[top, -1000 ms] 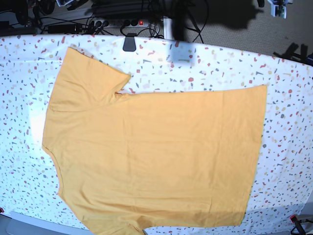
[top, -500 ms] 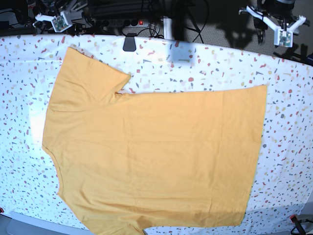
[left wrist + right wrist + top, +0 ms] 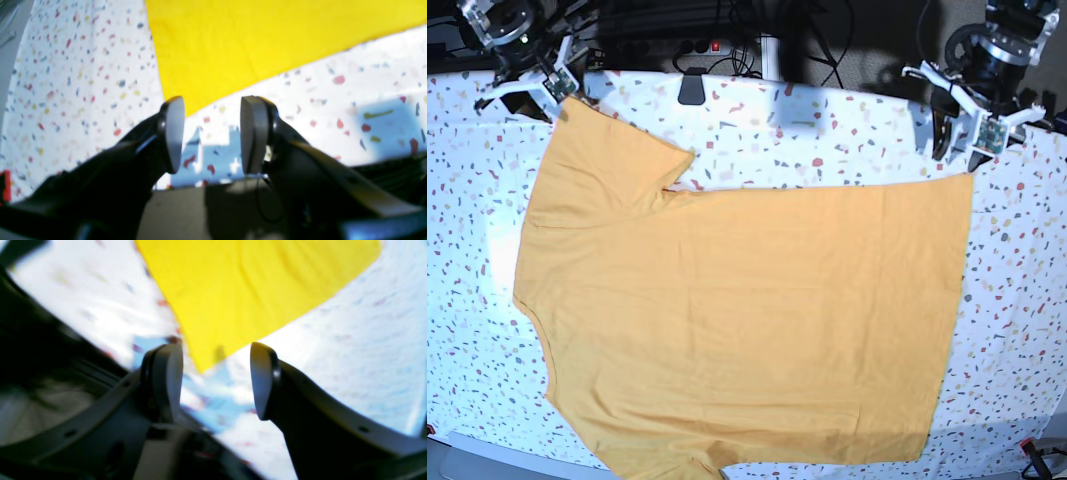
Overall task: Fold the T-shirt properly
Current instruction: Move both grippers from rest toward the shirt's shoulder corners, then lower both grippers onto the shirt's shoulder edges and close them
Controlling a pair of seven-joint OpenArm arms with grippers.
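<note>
The near edge of the T-shirt (image 3: 951, 181) (image 3: 196, 110), just beside the hem's near corner, will be gripped by my left gripper.
The T-shirt (image 3: 747, 310) is mustard-yellow and lies flat on the speckled table (image 3: 847, 130), collar side to my right and hem to my left. My left gripper (image 3: 959, 148) hovers open just behind the hem's near corner. In the left wrist view that gripper (image 3: 212, 133) has empty fingers, and the T-shirt (image 3: 233, 43) corner ends just ahead of them. My right gripper (image 3: 537, 100) is open at the tip of the near sleeve. In the right wrist view this gripper (image 3: 215, 381) holds nothing, and the T-shirt (image 3: 250, 290) sleeve corner points between the fingers.
A black clip-like object (image 3: 692, 88) sits at the table's near edge. Cables and a power strip (image 3: 677, 45) lie on my side of the table. A small red item (image 3: 1027, 445) is at the table's far left corner. Speckled cloth shows all around the shirt.
Both arms have come in from the back toward the shirt's two nearest corners. The shirt has not moved.
</note>
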